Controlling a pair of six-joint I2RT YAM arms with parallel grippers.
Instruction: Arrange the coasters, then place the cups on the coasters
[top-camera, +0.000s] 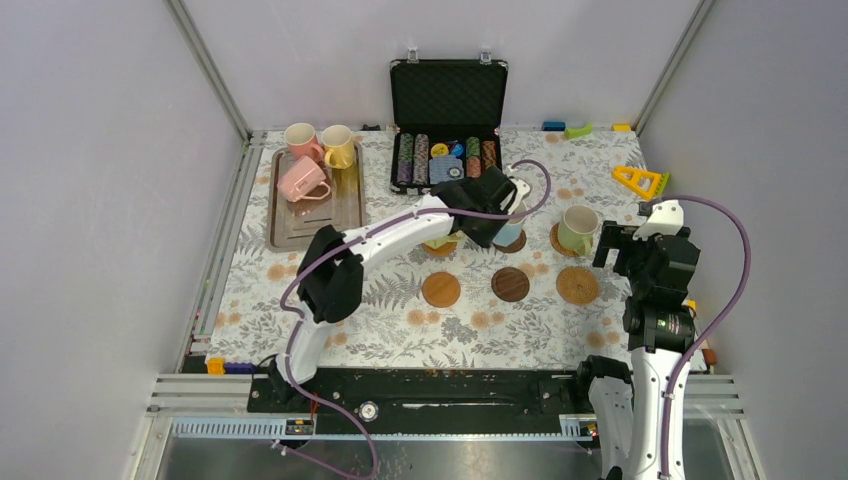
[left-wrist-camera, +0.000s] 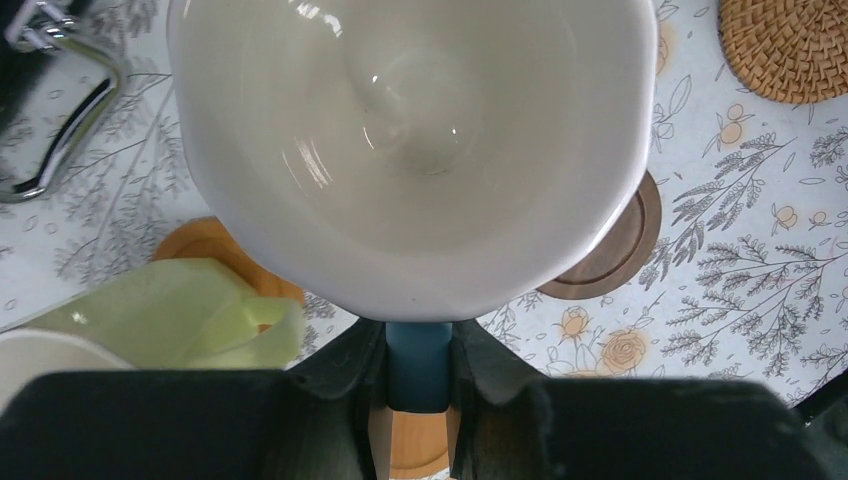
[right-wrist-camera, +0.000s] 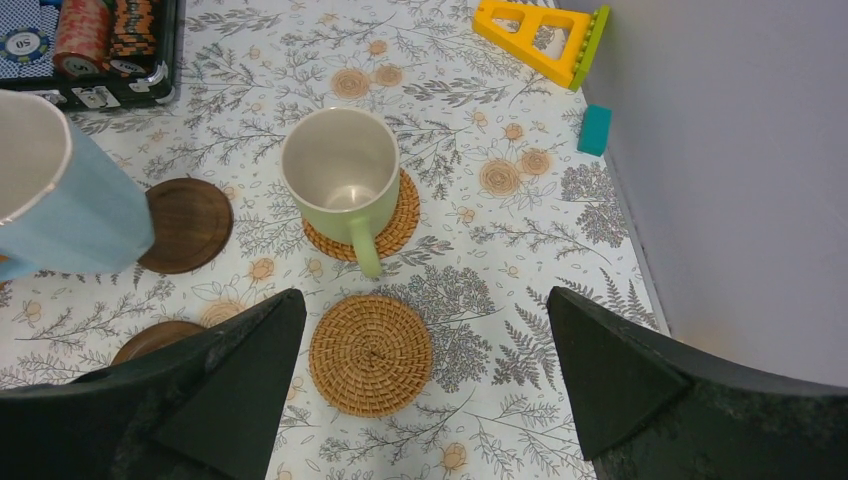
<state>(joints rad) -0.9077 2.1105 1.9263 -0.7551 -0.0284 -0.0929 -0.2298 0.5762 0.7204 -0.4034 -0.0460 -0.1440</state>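
Next, I set the light blue cup down with my left gripper on the dark brown coaster (top-camera: 513, 238) nearest the open black case.
My left gripper (top-camera: 500, 213) is shut on the handle (left-wrist-camera: 418, 365) of a light blue cup (left-wrist-camera: 410, 150), held over the left part of a dark brown coaster (left-wrist-camera: 620, 250). A pale green cup (right-wrist-camera: 340, 170) stands on a woven coaster (right-wrist-camera: 400, 225). Another pale cup (left-wrist-camera: 150, 315) sits on an orange-brown coaster (left-wrist-camera: 200, 245). In the front row lie a bare tan coaster (top-camera: 441, 289), a dark coaster (top-camera: 510, 284) and a woven coaster (right-wrist-camera: 370, 353). My right gripper (right-wrist-camera: 425, 380) is open above that woven one. Two pink cups (top-camera: 303, 180) and a yellow cup (top-camera: 338, 147) are on the tray (top-camera: 345, 205).
An open black case of poker chips (top-camera: 445, 150) stands at the back centre. A yellow toy (top-camera: 640, 180) and a small teal block (right-wrist-camera: 595, 130) lie near the right wall. The silver tray sits at the back left.
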